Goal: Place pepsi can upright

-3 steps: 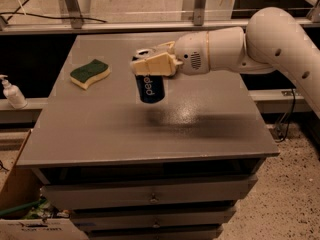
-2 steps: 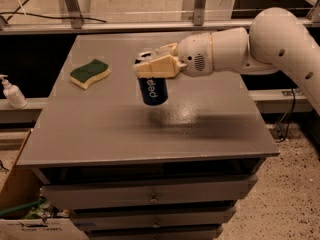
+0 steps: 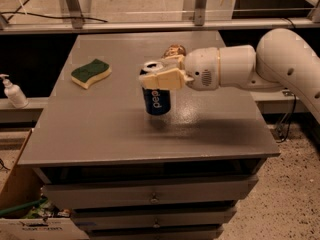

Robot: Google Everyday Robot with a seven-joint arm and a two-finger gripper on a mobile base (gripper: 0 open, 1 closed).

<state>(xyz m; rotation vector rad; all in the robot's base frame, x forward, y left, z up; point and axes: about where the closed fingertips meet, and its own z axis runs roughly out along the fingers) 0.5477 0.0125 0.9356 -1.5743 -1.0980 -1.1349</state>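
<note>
Next, the gripper releases the pepsi can standing upright on the grey table (image 3: 162, 132) between the brown-gold can and the drawers.
The pepsi can (image 3: 157, 101) is blue with white lettering and a silver top. It is held upright over the middle of the grey table (image 3: 100, 129), its base still a little above the surface. My gripper (image 3: 154, 74) reaches in from the right and is shut around the can's upper part, with a beige finger (image 3: 165, 79) across its front. The white arm (image 3: 250, 66) stretches away to the right.
A green and yellow sponge (image 3: 91, 73) lies at the table's left. A brown-gold can (image 3: 174, 50) shows just behind the gripper. A soap bottle (image 3: 12, 91) stands on a ledge to the left. Drawers are under the tabletop, and a cardboard box (image 3: 20, 204) is at lower left.
My gripper has lowered the pepsi can toward the tabletop and shifted it slightly right and nearer. The sponge and the other can have not moved.
</note>
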